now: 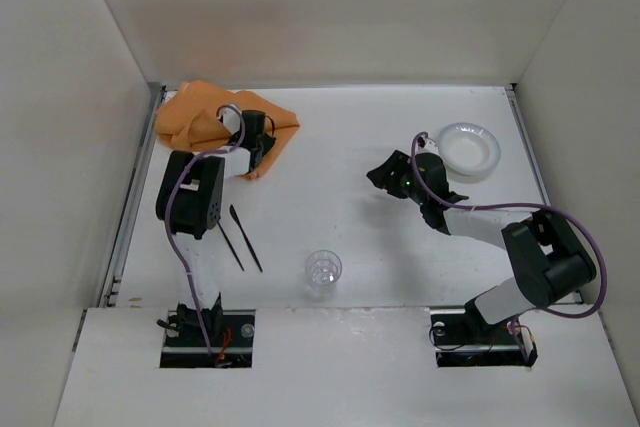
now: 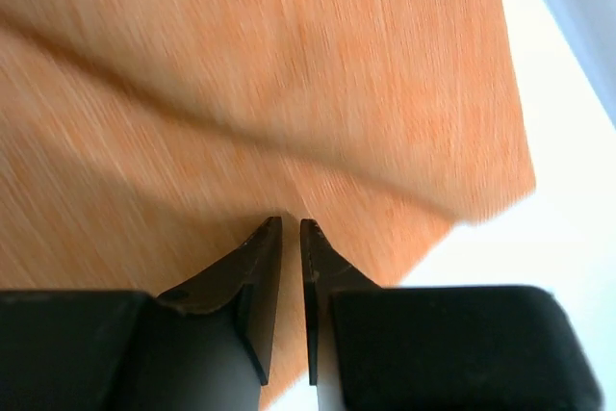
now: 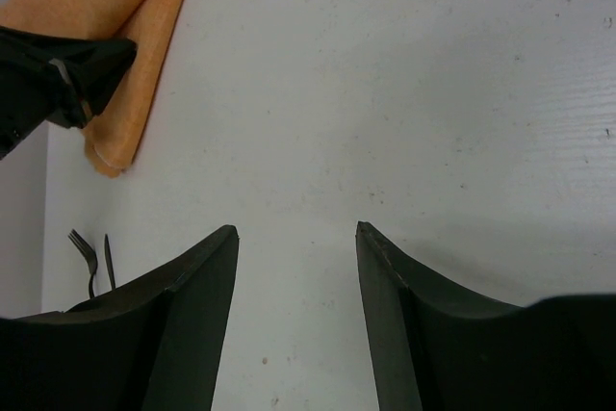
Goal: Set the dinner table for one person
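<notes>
The orange cloth lies crumpled far from my right gripper; next my left gripper drags it toward the middle before both grippers grab its near edge (image 1: 252, 175).
The white dinner table (image 1: 330, 137) carries an orange cloth (image 1: 190, 117), crumpled at the far left corner. My left gripper (image 1: 262, 142) hovers low over the cloth's right part. In the left wrist view its fingers (image 2: 262, 257) stand almost together, with only a thin slit between them, over the cloth (image 2: 241, 74). Nothing shows between them. My right gripper (image 1: 377, 179) is open and empty over bare table at mid right, its fingers (image 3: 202, 276) wide apart. A white plate (image 1: 470, 150) lies at the far right. A clear glass (image 1: 323, 269) stands near the front middle.
A black fork (image 1: 232, 245) and knife (image 1: 246, 237) lie side by side at the front left, and they also show in the right wrist view (image 3: 89, 255). White walls enclose the table on three sides. The cloth (image 3: 125, 26) and the left arm (image 3: 58, 74) show in the right wrist view.
</notes>
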### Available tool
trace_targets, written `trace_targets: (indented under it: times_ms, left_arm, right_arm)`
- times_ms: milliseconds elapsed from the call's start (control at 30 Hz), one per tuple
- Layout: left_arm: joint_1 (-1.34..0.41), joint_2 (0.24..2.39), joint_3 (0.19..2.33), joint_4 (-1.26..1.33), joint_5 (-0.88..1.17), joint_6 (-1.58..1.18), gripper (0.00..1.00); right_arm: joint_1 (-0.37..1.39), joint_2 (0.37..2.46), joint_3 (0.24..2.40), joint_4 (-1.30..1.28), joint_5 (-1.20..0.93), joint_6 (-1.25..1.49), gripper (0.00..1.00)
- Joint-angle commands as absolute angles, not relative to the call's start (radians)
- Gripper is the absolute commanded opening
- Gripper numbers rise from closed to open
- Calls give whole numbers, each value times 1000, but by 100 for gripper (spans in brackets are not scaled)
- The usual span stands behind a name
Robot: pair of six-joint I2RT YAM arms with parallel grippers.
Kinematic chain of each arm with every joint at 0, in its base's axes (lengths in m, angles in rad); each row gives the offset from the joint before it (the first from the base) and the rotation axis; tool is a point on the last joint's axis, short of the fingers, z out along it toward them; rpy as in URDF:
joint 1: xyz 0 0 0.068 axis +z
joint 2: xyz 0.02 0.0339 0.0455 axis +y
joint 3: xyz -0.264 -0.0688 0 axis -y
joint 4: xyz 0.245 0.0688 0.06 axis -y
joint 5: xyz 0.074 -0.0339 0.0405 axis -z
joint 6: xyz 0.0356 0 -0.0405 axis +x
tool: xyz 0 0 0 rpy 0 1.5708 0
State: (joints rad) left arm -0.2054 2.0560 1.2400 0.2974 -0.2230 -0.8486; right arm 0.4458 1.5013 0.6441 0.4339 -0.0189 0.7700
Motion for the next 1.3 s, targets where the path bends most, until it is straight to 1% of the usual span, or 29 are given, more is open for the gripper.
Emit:
trace_targets:
  times_ms: [0, 67, 167, 233, 267, 333, 367, 467, 700, 733, 800, 867, 900, 967, 1067, 1267]
  left_arm:
    - [-258, 1922, 1132, 302, -267, -808, 14]
    - [-291, 1866, 1095, 348, -319, -804, 21]
    - [-320, 1842, 1124, 376, -382, -767, 47]
    - [-323, 1879, 1187, 354, -394, -735, 59]
    - [-320, 1908, 1234, 325, -391, -718, 62]
    - [-320, 1965, 1328, 226, -399, -678, 64]
    - [-321, 2001, 1379, 171, -399, -652, 63]
    - [-334, 2075, 1445, 98, -393, -582, 60]
    - [-349, 2141, 1454, 64, -377, -522, 58]
    - [-350, 2148, 1457, 57, -365, -522, 55]
    - [-355, 2155, 1459, 40, -328, -522, 40]
    - [-364, 2157, 1444, 40, -295, -531, 28]
    - [-369, 2157, 1434, 43, -267, -538, 23]
    - [-384, 2157, 1424, 40, -223, -552, 17]
    - [-421, 2149, 1396, 51, -184, -555, 12]
    - [-496, 2146, 1388, 49, -120, -563, 10]
  right_arm:
    - [446, 1508, 672, 483, -9, 753, 59]
    - [447, 1514, 675, 483, -2, 750, 59]
    - [447, 1531, 684, 483, -20, 759, 59]
    - [452, 1526, 684, 483, -15, 753, 60]
    - [452, 1523, 683, 483, -9, 750, 60]
    - [452, 1519, 677, 483, -14, 753, 61]
    - [450, 1514, 673, 483, -20, 756, 61]
    - [441, 1483, 660, 483, -11, 750, 61]
    - [436, 1491, 663, 488, -18, 755, 61]
    - [436, 1491, 663, 489, -15, 755, 62]
    - [436, 1494, 661, 489, -23, 761, 62]
    - [430, 1485, 657, 489, -25, 761, 62]
    - [430, 1474, 654, 489, -18, 758, 62]
    - [423, 1463, 644, 492, -8, 756, 62]
    - [413, 1463, 641, 492, -14, 764, 62]
    - [418, 1476, 646, 491, -14, 765, 62]
